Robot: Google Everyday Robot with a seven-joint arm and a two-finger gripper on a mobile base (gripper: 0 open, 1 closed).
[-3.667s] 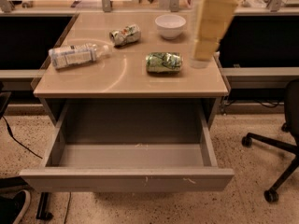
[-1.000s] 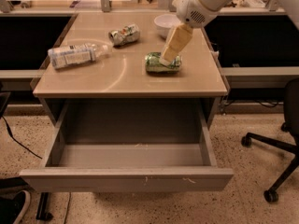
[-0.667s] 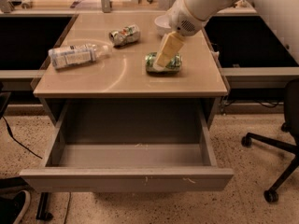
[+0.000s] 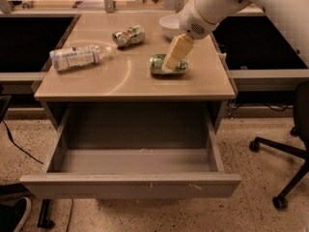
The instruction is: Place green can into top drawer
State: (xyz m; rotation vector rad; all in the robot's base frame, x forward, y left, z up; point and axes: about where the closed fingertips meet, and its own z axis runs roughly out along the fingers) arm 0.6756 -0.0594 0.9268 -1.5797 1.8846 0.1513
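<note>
Next, I reach the green can before the white bowl and grip the can's middle (image 4: 170,65).
The green can (image 4: 156,65) lies on its side on the right half of the tan desk (image 4: 96,83), in front of the white bowl. My gripper (image 4: 169,65), cream-coloured on a white arm that comes in from the upper right, slants down onto the can's middle and covers part of it. The can rests on the desk. The top drawer (image 4: 130,185) is pulled out wide below the desk. Its grey inside holds nothing that I can see.
A clear plastic bottle (image 4: 77,57) lies on the desk's left side. A silver-white can (image 4: 129,35) lies near the back middle. A white bowl (image 4: 168,27) stands behind the green can. An office chair base (image 4: 285,151) stands at the right on the floor.
The arm has come down and to the left from the desk's right side. The gripper is now just above the green can. The can and the drawer have not moved.
</note>
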